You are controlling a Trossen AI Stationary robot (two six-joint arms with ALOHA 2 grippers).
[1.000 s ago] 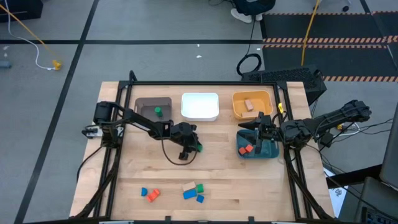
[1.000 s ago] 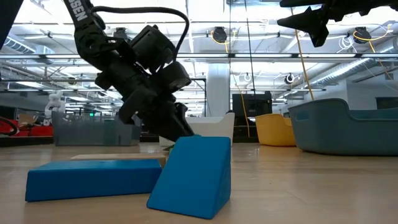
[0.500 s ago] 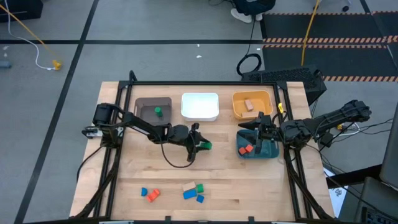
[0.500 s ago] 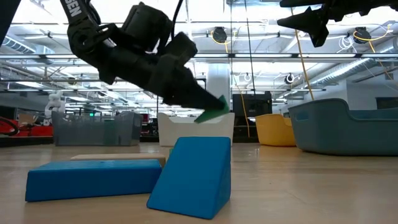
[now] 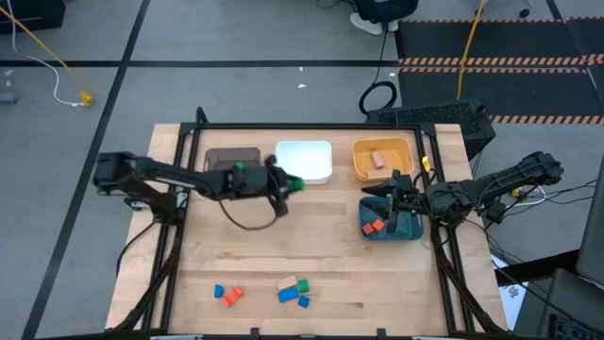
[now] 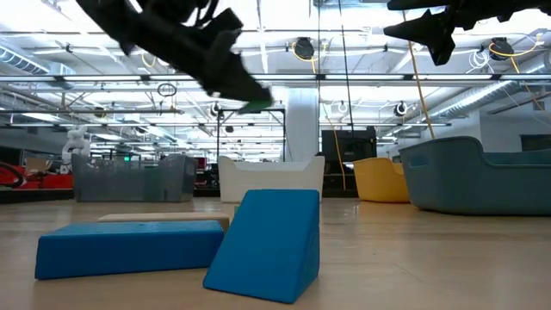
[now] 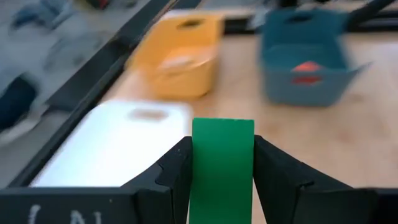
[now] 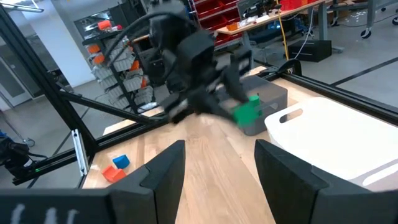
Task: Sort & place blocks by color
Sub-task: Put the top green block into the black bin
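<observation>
The green block, now held high by the white bin, will be let go by my left gripper inside the brown bin (image 5: 241, 163), in the half nearer the white bin.
My left gripper (image 5: 289, 184) is shut on a green block (image 7: 222, 163) and holds it in the air by the near left corner of the white bin (image 5: 304, 161). In the low view the block (image 6: 256, 105) shows high above the table. Behind the arm lies the brown bin (image 5: 226, 156). My right gripper (image 5: 390, 194) hangs open over the teal bin (image 5: 408, 227), which holds red-orange blocks (image 5: 372, 227). Loose blocks in blue (image 5: 288, 296), red-orange (image 5: 232, 296), green (image 5: 303, 284) and pale wood (image 5: 286, 281) rest flat on the table near its front edge. My left gripper pinches the green block's two opposite side faces (image 7: 198, 168) between its two fingers (image 7: 174, 177). The fingers come from the table's left, slanting a little downward. The block sticks out past the fingertips and is lifted clear of the table.
An orange bin (image 5: 382, 159) with a pale wood block stands at the far right of the bin row. A black frame (image 5: 311, 126) runs around the table. Bare wood lies between the bins and the loose blocks.
My left gripper has risen from near the table top with the green block and gone toward the far edge, up to the white and brown bins. It has tipped from pointing steeply down to nearly level. The block is now lifted well clear.
</observation>
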